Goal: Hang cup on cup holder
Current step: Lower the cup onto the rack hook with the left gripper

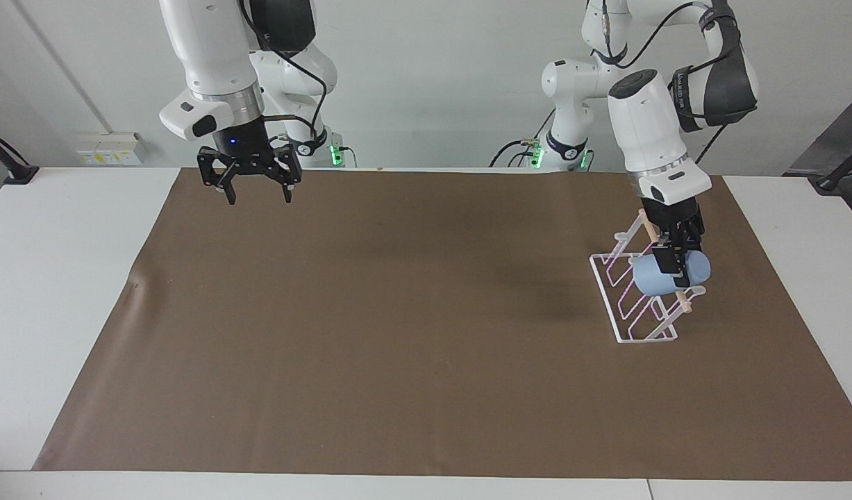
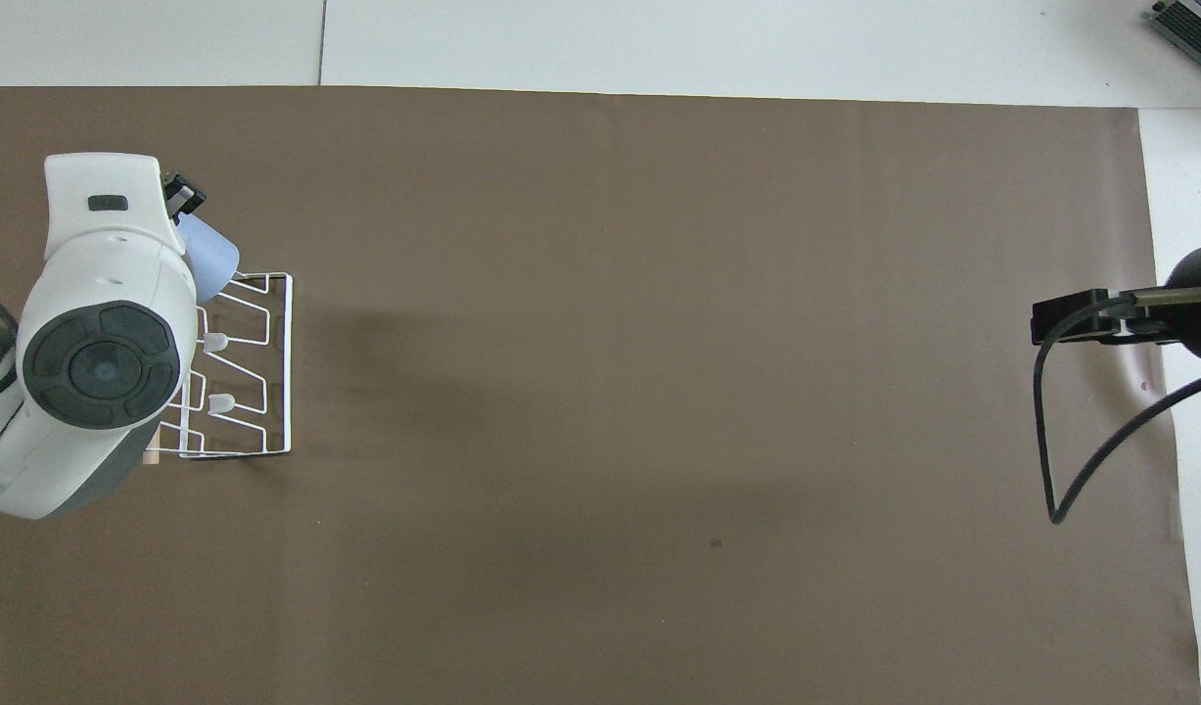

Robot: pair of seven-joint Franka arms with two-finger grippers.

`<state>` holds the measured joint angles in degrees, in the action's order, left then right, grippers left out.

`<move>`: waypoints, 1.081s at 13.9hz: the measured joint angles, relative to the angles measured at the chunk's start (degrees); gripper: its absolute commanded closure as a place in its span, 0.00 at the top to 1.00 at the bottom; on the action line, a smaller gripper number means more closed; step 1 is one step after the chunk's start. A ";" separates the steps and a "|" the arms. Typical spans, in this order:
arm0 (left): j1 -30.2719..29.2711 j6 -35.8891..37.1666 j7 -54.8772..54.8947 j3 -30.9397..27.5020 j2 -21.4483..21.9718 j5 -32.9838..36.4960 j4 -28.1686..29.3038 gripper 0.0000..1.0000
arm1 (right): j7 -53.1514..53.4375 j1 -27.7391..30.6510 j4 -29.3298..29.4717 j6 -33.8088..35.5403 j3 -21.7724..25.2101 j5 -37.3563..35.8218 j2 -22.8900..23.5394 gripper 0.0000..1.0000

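Observation:
The robot's left gripper needs to lower the light-blue cup, now still held too high to let go, and then release it on the cup holder's end peg (image 2: 243, 300), next to the visible white peg tips.
My left gripper (image 1: 675, 267) is shut on the light-blue cup (image 1: 649, 278), which lies tilted on its side. The cup is still held too high to let go, near the wooden dowel and prongs of the white wire cup holder (image 1: 646, 339). I cannot tell whether a prong is inside it. In the overhead view the left arm covers much of the cup holder (image 2: 289, 362), and only part of the cup (image 2: 211, 262) shows by the left gripper (image 2: 181, 194). My right gripper (image 1: 259, 198) hangs open and empty over the brown mat at the right arm's end, also seen as the right gripper (image 2: 1055, 321) at the picture's edge.
A brown mat (image 1: 398, 333) covers most of the white table (image 1: 64, 292). The cup holder stands on it toward the left arm's end. A black cable loops down from the right wrist.

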<state>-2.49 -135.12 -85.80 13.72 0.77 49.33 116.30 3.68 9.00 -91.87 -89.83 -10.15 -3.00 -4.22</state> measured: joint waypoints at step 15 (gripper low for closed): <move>1.50 -0.14 -5.81 0.50 0.02 3.98 5.05 1.00 | -0.11 -3.18 -1.98 4.30 9.22 0.83 -0.02 1.00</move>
<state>-0.99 -135.26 -91.60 14.22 0.79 53.31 121.36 3.56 5.82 -93.85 -85.53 -0.93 -2.17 -4.24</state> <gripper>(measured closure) 0.269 0.000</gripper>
